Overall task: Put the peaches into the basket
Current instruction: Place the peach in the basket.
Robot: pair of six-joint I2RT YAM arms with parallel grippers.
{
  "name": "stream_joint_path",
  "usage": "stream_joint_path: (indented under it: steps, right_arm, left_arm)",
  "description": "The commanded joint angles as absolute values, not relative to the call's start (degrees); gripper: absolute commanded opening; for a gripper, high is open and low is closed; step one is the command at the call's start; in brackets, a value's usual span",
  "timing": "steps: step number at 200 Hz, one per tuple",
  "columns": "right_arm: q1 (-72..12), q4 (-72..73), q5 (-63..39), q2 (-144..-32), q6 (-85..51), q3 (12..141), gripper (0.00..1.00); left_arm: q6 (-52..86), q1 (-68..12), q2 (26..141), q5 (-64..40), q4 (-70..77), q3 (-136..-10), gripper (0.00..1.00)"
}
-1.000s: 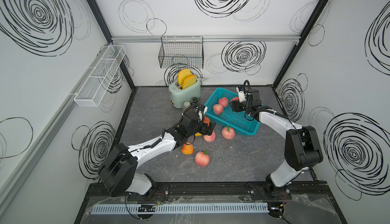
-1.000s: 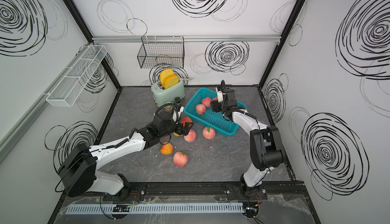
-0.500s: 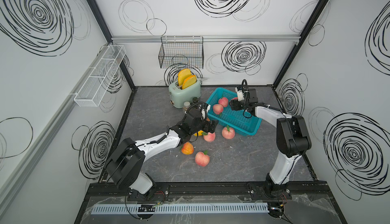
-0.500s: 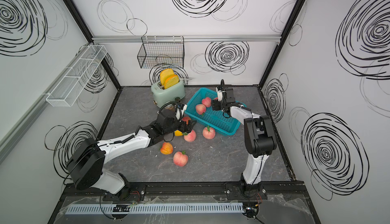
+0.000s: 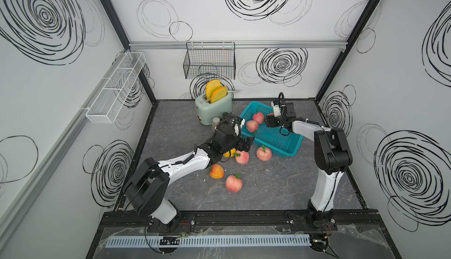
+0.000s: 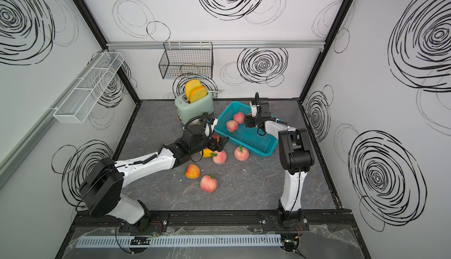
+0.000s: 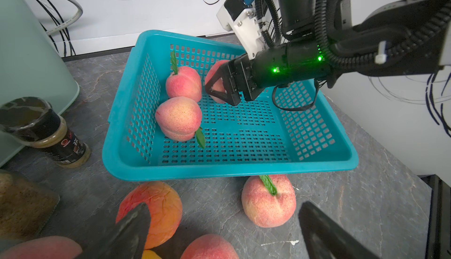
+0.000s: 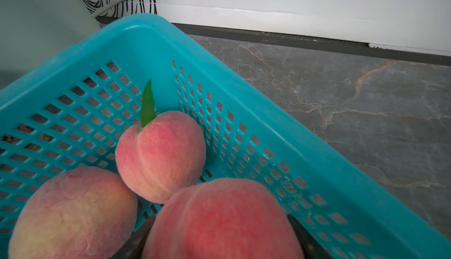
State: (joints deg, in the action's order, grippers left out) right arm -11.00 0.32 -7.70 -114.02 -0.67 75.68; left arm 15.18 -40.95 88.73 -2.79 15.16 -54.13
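Next, my right gripper lets go of the red peach on the teal basket's bottom beside the pink peaches [image 5: 269, 123] [image 8: 237, 237], near the basket's back side.
The teal basket [image 5: 290, 153] [image 6: 267, 153] [image 7: 234, 170] [image 8: 244, 94] sits at the back right, with two pink peaches [image 5: 258, 117] [image 5: 252, 125] lying inside near its left end. My right gripper [image 5: 270, 121] [image 7: 214, 84] hangs just above the basket floor, shut on a red peach [image 8: 219, 221] [image 7: 216, 73]. My left gripper [image 5: 245, 144] [image 6: 219, 145] [image 7: 224, 205] is open and low in front of the basket, over a cluster of floor peaches. Two of them are an orange-red peach [image 7: 156, 209] and a pink peach [image 7: 268, 204]. Further peaches [image 5: 216, 171] [image 5: 234, 183] lie nearer the front.
A mint toaster [image 5: 214, 106] with two toast slices [image 5: 216, 92] stands left of the basket, and a small spice jar [image 5: 215, 122] [image 7: 48, 133] stands beside it. A black wire basket [image 5: 210, 63] hangs on the back wall and a white mesh rack [image 5: 114, 92] on the left wall.
My right arm has folded in and lowered its red peach into the basket, beside the two peaches there. My left gripper has edged toward the basket's front wall, still open.
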Motion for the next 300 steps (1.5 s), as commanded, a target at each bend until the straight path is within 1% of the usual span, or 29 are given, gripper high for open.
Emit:
stream_joint_path:
  steps: [1, 89, 142, 199, 210, 226, 265, 300]
  right_arm:
    - [-10.7, 0.6, -8.6, -115.6, -0.7, 78.0, 0.7]
    - [-10.5, 1.6, -8.4, -118.5, -1.0, 78.0, 0.71]
    - [-10.6, 0.8, -8.5, -119.3, -1.1, 79.1, 0.73]
    - [-11.1, 0.8, -8.3, -118.0, -1.3, 78.8, 0.76]
    - [-11.1, 0.7, -8.1, -117.8, -1.3, 78.9, 0.78]
    - [-11.1, 0.7, -8.1, -117.2, -1.3, 78.9, 0.83]
    - [-11.7, 0.5, -8.1, -115.2, -1.8, 78.6, 0.87]
    - [-12.8, 0.6, -6.9, -111.4, -1.7, 77.2, 0.88]
  left_arm:
    - [14.4, -40.3, 89.5, -3.6, 18.4, -55.5, 0.98]
    - [15.9, -38.8, 90.3, -5.4, 20.3, -54.2, 0.98]
    - [16.6, -38.1, 89.7, -5.9, 21.1, -53.3, 0.98]
    - [16.9, -37.7, 87.9, -5.8, 20.3, -52.3, 0.98]
    - [17.1, -37.4, 87.3, -6.1, 20.0, -52.1, 0.98]
    - [17.1, -37.3, 86.3, -6.0, 19.8, -51.5, 0.98]
    - [16.8, -37.3, 84.6, -7.0, 20.3, -50.3, 0.98]
    - [16.6, -37.7, 82.9, -6.8, 19.3, -49.8, 0.98]
